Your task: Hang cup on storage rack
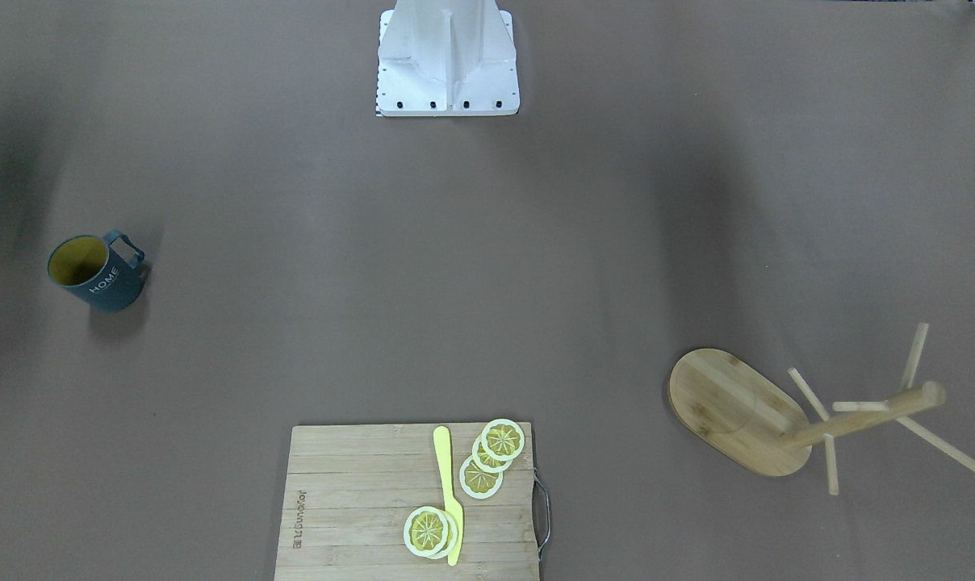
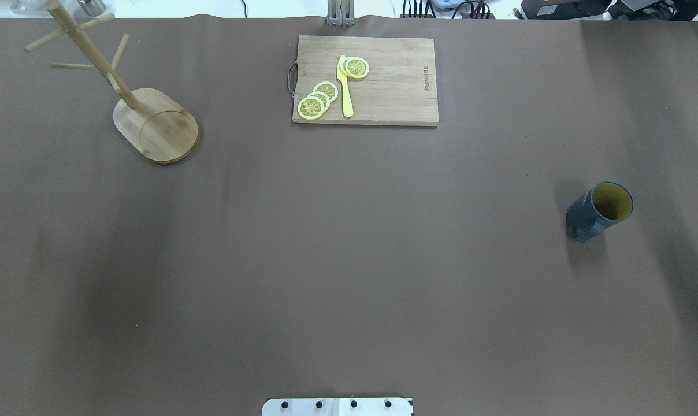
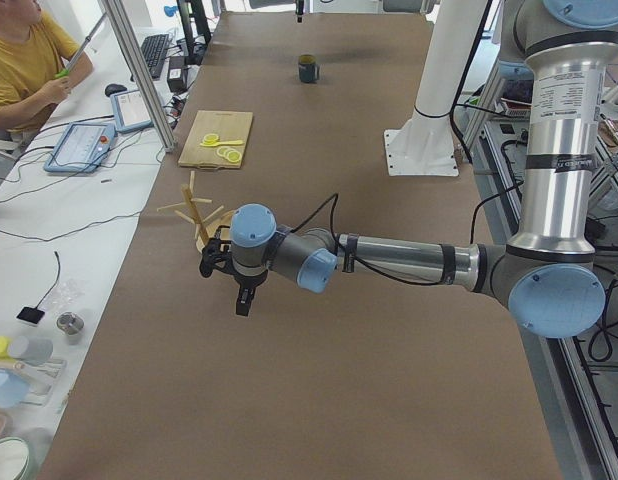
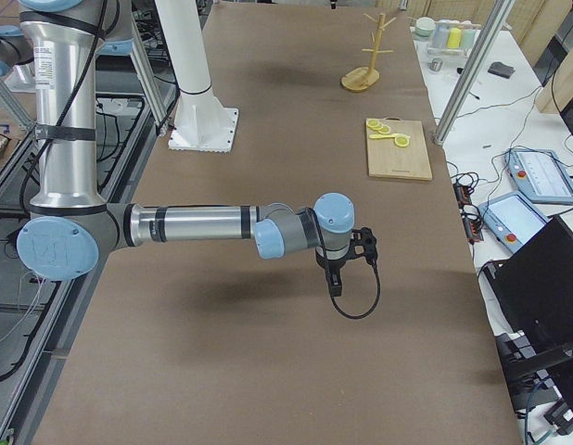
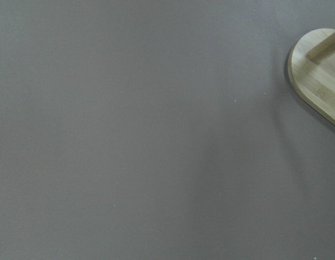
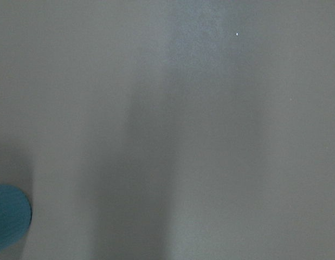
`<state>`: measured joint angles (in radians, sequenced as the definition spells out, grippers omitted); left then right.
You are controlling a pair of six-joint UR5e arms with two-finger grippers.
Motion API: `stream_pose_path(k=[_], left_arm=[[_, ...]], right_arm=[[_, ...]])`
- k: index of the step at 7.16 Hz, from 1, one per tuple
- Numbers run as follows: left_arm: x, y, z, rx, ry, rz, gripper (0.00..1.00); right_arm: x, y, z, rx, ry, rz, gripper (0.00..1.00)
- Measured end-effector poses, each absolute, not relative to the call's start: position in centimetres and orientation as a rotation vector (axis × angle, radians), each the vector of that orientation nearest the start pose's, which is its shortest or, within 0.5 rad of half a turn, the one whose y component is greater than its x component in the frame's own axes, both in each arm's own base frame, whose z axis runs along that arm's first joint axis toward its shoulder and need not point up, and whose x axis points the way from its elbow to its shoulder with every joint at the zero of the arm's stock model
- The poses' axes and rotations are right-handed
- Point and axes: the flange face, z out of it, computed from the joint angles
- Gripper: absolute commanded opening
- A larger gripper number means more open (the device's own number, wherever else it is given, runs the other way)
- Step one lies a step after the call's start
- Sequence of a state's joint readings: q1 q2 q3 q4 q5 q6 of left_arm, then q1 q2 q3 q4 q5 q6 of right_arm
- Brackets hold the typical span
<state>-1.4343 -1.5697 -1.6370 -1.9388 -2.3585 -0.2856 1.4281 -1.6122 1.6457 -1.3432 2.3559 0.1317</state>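
Next, I move my right gripper to the cup's rim [image 1: 54, 277], on the side across from the cup's handle, and close it there.
The cup [image 1: 100, 278] is a dark blue-grey mug with a yellow inside and white "HOME" lettering. It stands upright on the brown table at the robot's right, also seen in the overhead view [image 2: 598, 211] and far off in the exterior left view [image 3: 308, 68]. The storage rack [image 1: 734, 411], a bamboo mug tree, stands at the far left [image 2: 155, 124]; its base edge shows in the left wrist view [image 5: 319, 76]. My left gripper [image 3: 243, 298] hangs over the table near the rack. My right gripper [image 4: 335, 278] hangs over bare table. I cannot tell whether either gripper is open or shut.
A slatted cutting board [image 2: 395, 86] with lemon slices [image 2: 317, 101] and a yellow knife [image 2: 345, 86] lies at the far middle edge. The robot's white base [image 1: 447, 60] stands at the near middle. A blurred teal shape [image 6: 10, 216] shows in the right wrist view.
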Motion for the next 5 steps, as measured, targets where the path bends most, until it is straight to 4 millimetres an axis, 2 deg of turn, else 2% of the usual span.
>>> stream_pose_path(k=[2,5], left_arm=[[0.5,-50.4,58.8,0.262,0.832,0.032,0.98],[-0.4,-49.4,62.5,0.247,0.741,0.019,0.98]], right_arm=[[-0.7,-48.8,63.0,0.111,-0.806,-0.100,1.00],[-0.7,-48.6,64.6,0.091,-0.804,-0.090,1.00]])
